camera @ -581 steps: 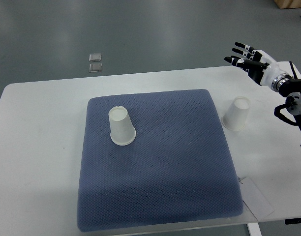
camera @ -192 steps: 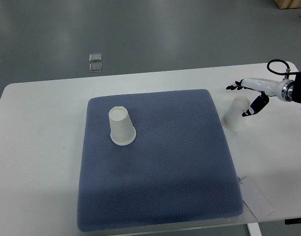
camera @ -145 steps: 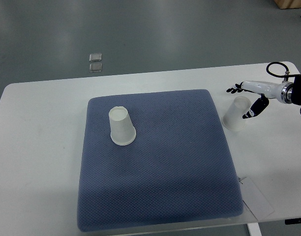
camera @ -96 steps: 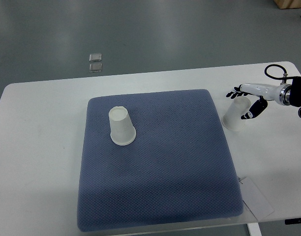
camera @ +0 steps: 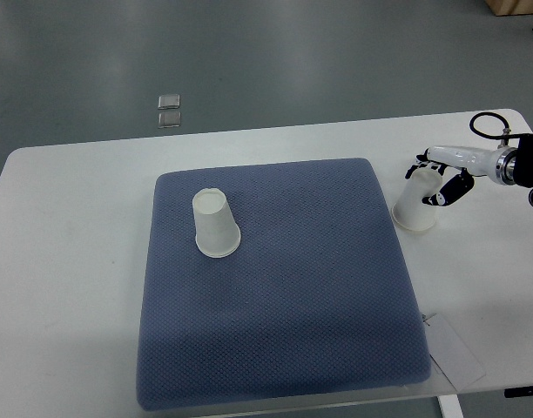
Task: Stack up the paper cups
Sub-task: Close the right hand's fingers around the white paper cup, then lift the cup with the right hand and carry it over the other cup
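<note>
Next, my right gripper releases its white paper cup over the upside-down cup on the blue mat (camera: 210, 200).
Two white paper cups stand upside down. One cup (camera: 215, 224) is on the blue mat's left part. The other cup (camera: 416, 204) stands on the white table just right of the mat. My right hand (camera: 434, 180) comes in from the right edge and its fingers close around the top of that cup, thumb on the right side and fingers on the far side. The cup still rests on the table. My left arm does not show.
A blue textured mat (camera: 284, 296) covers the middle of the white table (camera: 66, 261). A white paper tag (camera: 454, 353) lies at the mat's near right corner. Two small clear squares (camera: 169, 111) lie on the grey floor beyond the table.
My right hand came down from above the table's far right corner to the right cup, and its fingers have closed in on the cup's top. Both cups stay in place.
</note>
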Tool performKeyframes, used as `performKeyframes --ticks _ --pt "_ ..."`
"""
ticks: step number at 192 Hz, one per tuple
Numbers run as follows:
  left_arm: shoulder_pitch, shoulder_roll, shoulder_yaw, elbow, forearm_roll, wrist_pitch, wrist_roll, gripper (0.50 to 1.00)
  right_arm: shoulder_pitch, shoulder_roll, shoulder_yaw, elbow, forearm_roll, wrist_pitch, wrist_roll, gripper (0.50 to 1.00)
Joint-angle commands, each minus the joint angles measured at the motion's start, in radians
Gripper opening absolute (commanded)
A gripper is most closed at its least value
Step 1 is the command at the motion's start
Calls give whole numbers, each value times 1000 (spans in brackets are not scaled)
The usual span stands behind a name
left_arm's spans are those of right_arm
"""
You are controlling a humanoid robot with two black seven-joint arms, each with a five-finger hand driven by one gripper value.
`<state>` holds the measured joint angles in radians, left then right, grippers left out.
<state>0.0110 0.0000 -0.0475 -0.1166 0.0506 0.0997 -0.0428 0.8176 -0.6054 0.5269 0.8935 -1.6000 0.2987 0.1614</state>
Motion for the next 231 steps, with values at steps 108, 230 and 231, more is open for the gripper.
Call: performKeyframes --ticks 108,230,231 --pt "0 0 0 0 0 0 0 1000 371 24 2 142 35 126 13 552" --pt "0 0 0 0 0 0 0 1000 474 371 -4 217 20 269 -11 560" --pt "0 0 0 0 0 0 0 1000 472 374 -4 217 20 270 -11 560"
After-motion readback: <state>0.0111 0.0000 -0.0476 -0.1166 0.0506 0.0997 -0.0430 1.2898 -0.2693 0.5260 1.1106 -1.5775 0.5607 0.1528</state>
